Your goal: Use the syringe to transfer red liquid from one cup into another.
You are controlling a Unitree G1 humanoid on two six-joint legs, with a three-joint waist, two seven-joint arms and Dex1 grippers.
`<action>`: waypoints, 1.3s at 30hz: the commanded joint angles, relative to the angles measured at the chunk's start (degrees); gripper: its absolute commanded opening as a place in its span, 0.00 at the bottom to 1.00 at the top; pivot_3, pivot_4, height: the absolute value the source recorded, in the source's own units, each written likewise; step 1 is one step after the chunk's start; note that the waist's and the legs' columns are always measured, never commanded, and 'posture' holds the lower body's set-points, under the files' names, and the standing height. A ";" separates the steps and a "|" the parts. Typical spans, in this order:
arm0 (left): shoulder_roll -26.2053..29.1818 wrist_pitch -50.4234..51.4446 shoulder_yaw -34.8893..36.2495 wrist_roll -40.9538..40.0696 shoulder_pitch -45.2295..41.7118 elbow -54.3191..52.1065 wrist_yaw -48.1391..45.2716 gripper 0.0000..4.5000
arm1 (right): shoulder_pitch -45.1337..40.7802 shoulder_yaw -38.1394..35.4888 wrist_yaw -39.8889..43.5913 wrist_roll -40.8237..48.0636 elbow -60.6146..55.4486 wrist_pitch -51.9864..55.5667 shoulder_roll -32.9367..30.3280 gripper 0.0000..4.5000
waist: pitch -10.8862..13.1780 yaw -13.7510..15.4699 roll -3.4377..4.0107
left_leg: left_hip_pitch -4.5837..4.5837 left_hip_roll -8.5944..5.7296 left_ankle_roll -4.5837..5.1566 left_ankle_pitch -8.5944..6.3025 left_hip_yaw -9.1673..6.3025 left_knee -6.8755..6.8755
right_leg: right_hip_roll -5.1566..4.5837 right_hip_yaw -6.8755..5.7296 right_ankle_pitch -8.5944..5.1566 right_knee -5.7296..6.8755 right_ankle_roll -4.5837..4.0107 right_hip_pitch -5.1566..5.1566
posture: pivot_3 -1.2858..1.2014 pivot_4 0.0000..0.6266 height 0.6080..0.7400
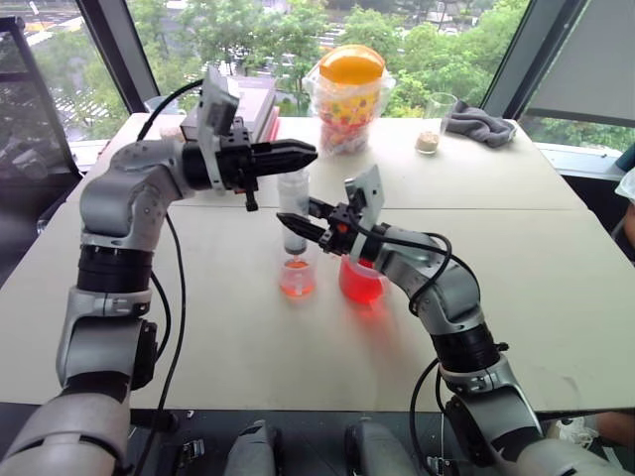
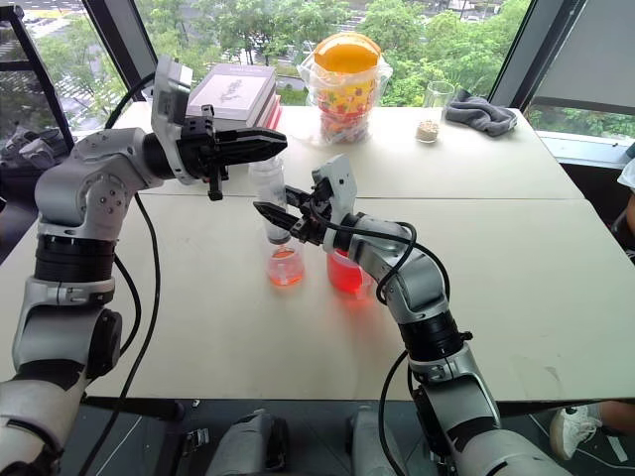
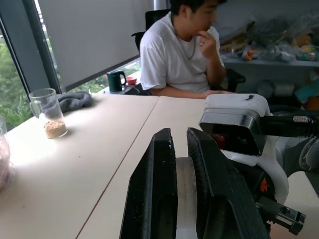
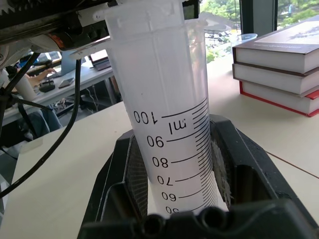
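Note:
Next, I set the syringe down and release it with my right gripper on the table (image 1: 453, 278) beside the wider cup, opposite the small clear cup.
The syringe (image 1: 294, 210) stands upright, its orange-red tip pointing down into the small clear cup (image 1: 297, 280), which holds shallow orange-pink liquid. Right beside that cup stands the wider cup (image 1: 361, 283), bright with red liquid. My right gripper (image 1: 298, 227) is shut on the syringe's clear barrel (image 4: 169, 114), at the printed scale marks. From the left, my left gripper (image 1: 301, 154) reaches level over the syringe's top and is shut on the white plunger (image 3: 185, 186); a black finger (image 3: 152, 194) presses on each side of it.
At the table's far side stand a stack of books (image 1: 250, 99), a bagged jar with a yellow lid (image 1: 349, 94), a glass with beige contents (image 1: 434, 124) and a grey cloth (image 1: 481, 125). A person (image 3: 179, 55) sits at the table's right end.

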 commanded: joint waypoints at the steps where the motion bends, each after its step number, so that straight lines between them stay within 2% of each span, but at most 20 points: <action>1: 1.77 1.57 -0.24 0.53 -0.18 1.60 -1.05 0.20 | -1.14 -4.22 -0.78 2.13 -4.98 -2.39 0.28 0.31 | 0.00 -0.06 0.00 | 0.00 0.00 0.00 0.00 0.00 0.00 | 0.00 0.00 0.00 0.00 0.00 0.00 | 0.52 0.24 1.00; 3: 2.98 1.54 0.79 0.61 -0.81 2.87 -1.08 0.35 | -0.68 -4.04 -0.69 2.30 -4.94 -2.11 0.45 0.31 | 0.00 -0.15 0.00 | 0.00 0.01 0.00 0.00 0.00 -0.01 | 0.01 0.00 0.00 0.00 0.00 -0.01 | 0.52 0.24 1.00; 8: 5.98 1.88 4.01 -1.30 -1.20 4.84 -2.24 0.94 | -0.36 -3.81 -0.40 2.06 -4.82 -1.69 0.50 0.31 | 0.01 -0.18 0.02 | 0.00 0.01 0.00 0.00 0.00 -0.02 | 0.02 0.00 0.00 0.01 0.00 -0.05 | 0.52 0.24 1.00; 9: 6.83 2.13 4.14 -1.73 -0.47 4.33 -3.51 0.99 | -0.36 -3.75 -0.31 2.06 -4.88 -1.55 0.47 0.31 | 0.02 -0.19 0.02 | 0.00 0.02 0.00 0.00 0.00 -0.02 | 0.02 0.00 0.00 0.01 0.00 -0.04 | 0.52 0.24 1.00; 16: 10.61 3.33 2.47 -1.94 8.69 -2.85 -6.67 0.99 | -1.04 -4.48 -0.22 2.70 -5.53 0.16 0.01 0.31 | 0.02 -0.08 0.02 | -0.02 0.02 0.00 0.00 0.03 -0.03 | -0.02 0.00 0.00 0.00 -0.01 -0.04 | 0.52 0.24 1.00; 20: 10.86 3.83 3.00 -2.45 10.76 -4.79 -6.42 0.99 | -2.18 -5.21 -0.56 3.12 -5.97 1.36 -0.56 0.31 | 0.02 0.07 0.01 | -0.02 0.02 0.00 0.00 0.03 -0.02 | -0.03 0.00 0.00 0.00 -0.02 -0.04 | 0.52 0.24 1.00; 23: 10.07 3.41 3.04 -2.28 10.84 -4.95 -5.51 0.99 | -6.60 -10.16 -3.42 7.75 -7.61 6.22 -1.24 0.31 | 0.02 0.03 0.01 | -0.02 0.01 0.00 0.00 0.03 -0.02 | -0.04 0.00 0.00 0.00 -0.03 -0.04 | 0.52 0.24 1.00; 27: 8.60 2.77 2.36 -2.30 10.71 -5.07 -5.71 0.99 | -16.85 -21.24 -12.13 16.26 -7.85 23.44 -8.09 0.31 | 0.03 0.32 0.03 | -0.04 0.01 0.00 0.00 0.04 -0.02 | -0.07 -0.01 0.00 0.01 -0.03 -0.06 | 0.52 0.24 1.00; 30: 7.24 2.16 1.64 -2.07 10.71 -5.00 -6.01 0.99 | -24.99 -28.45 -18.66 19.86 -2.46 38.82 -14.06 0.31 | 0.02 0.22 0.02 | -0.04 0.01 0.00 -0.01 0.03 -0.06 | -0.09 -0.02 -0.01 -0.05 -0.04 -0.05 | 0.52 0.24 1.00; 32: 6.00 1.15 0.96 -1.55 10.94 -5.05 -6.04 0.99 | -30.01 -28.80 -20.26 17.70 2.69 50.12 -21.61 0.31 | 0.02 0.32 0.02 | -0.04 0.01 0.00 -0.01 0.07 -0.10 | -0.12 -0.01 -0.03 -0.07 -0.08 -0.07 | 0.52 0.24 1.00; 34: 5.02 0.38 0.74 -1.32 11.04 -4.86 -5.77 0.99 | -32.32 -24.65 -20.26 15.83 7.24 59.24 -27.83 0.31 | 0.02 0.24 0.01 | -0.05 -0.01 0.03 -0.02 0.09 -0.12 | -0.17 -0.02 -0.11 -0.14 -0.24 -0.08 | 0.52 0.24 1.00; 39: 3.56 -0.78 0.38 -1.26 12.00 -5.32 -5.06 0.99 | -29.14 -16.51 -17.60 16.87 15.61 63.31 -36.30 0.31 | 0.02 -0.61 0.03 | -0.07 -0.03 0.16 -0.10 0.17 -0.17 | -0.21 0.14 -0.11 -0.25 -0.24 -0.16 | 0.52 0.24 1.00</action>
